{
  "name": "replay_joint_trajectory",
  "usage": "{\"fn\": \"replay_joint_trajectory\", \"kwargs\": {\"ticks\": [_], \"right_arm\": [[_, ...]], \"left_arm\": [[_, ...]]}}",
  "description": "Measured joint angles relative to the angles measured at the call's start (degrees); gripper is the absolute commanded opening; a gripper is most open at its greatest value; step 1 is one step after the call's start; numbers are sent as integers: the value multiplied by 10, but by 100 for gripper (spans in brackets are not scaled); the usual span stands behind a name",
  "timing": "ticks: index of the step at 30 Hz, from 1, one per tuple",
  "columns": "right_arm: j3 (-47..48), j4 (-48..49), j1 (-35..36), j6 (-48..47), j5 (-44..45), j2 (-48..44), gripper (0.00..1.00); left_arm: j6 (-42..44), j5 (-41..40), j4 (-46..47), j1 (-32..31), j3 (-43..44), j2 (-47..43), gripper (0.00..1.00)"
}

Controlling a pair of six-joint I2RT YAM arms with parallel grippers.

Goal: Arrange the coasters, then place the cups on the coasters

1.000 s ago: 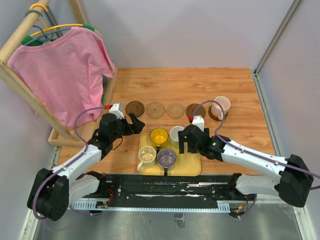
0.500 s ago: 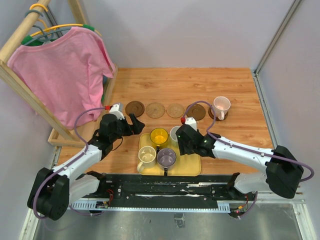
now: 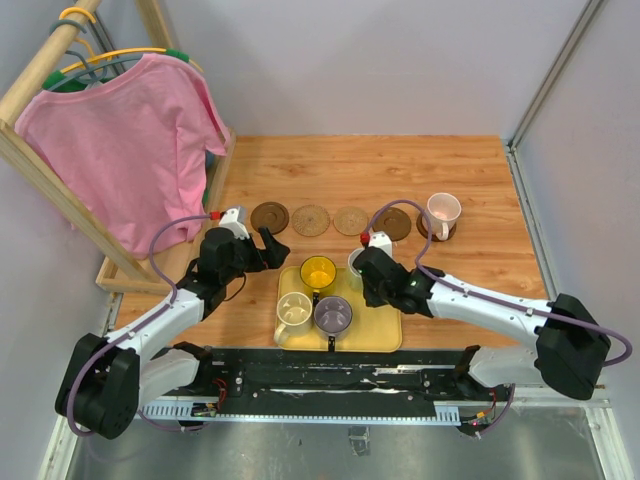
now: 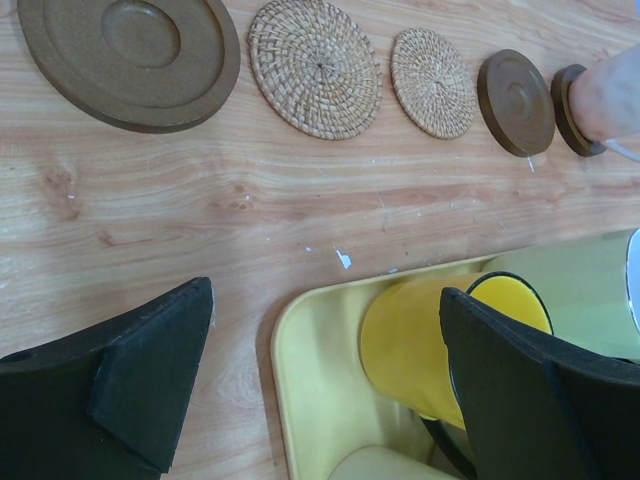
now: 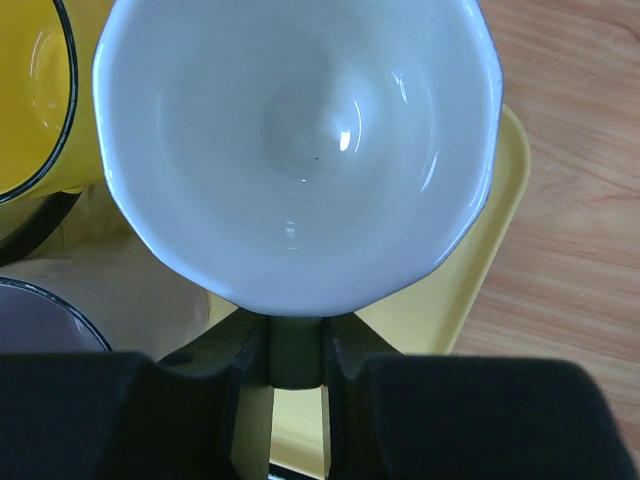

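Observation:
The robot's right gripper will release the white cup on the dark brown coaster [image 3: 393, 222] beside the pale pink cup.
Five coasters lie in a row on the wood: dark brown [image 3: 270, 216], two woven tan ones [image 3: 311, 220] [image 3: 351, 220], dark brown [image 3: 393, 224], and one under the pale pink cup [image 3: 441, 211]. The yellow cup [image 3: 318, 272], cream cup [image 3: 294, 312] and purple-grey cup [image 3: 333, 314] stand on the yellow tray [image 3: 385, 335]. My right gripper [image 5: 295, 355] is shut on the handle of the white cup [image 5: 300, 140], which is over the tray's far right corner. My left gripper [image 4: 330, 385] is open above the tray's far left corner, beside the yellow cup [image 4: 420, 340].
A pink shirt [image 3: 130, 140] hangs on a wooden rack [image 3: 25, 155] at the far left, and the rack's base [image 3: 125, 275] runs along the table's left side. Grey walls close in the back and right. A metal rail [image 3: 330, 375] runs along the near edge.
My right arm has barely moved at the white cup, but its jaws have closed on the cup's handle. The left arm has not moved.

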Motion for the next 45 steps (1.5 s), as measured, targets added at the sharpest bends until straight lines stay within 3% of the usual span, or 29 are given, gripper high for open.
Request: {"fn": "replay_joint_trajectory", "kwargs": {"ticks": [2,16,29,39,45], "right_arm": [[-1,2,0,-3,1,0,1],[10,-22,16,-40,29,3,1],[113,-63,8,-118,146,7,1],[141,-29,-163,-164,125,64,1],[147,6,-222,-183,87,104,1]], "left_arm": [[0,0,1,0,0,0,100],[0,-1,3,0,0,0,100],[0,-5,3,0,0,1,100],[1,-10,3,0,8,40,100],[3,-11,3,0,17,50,100]]}}
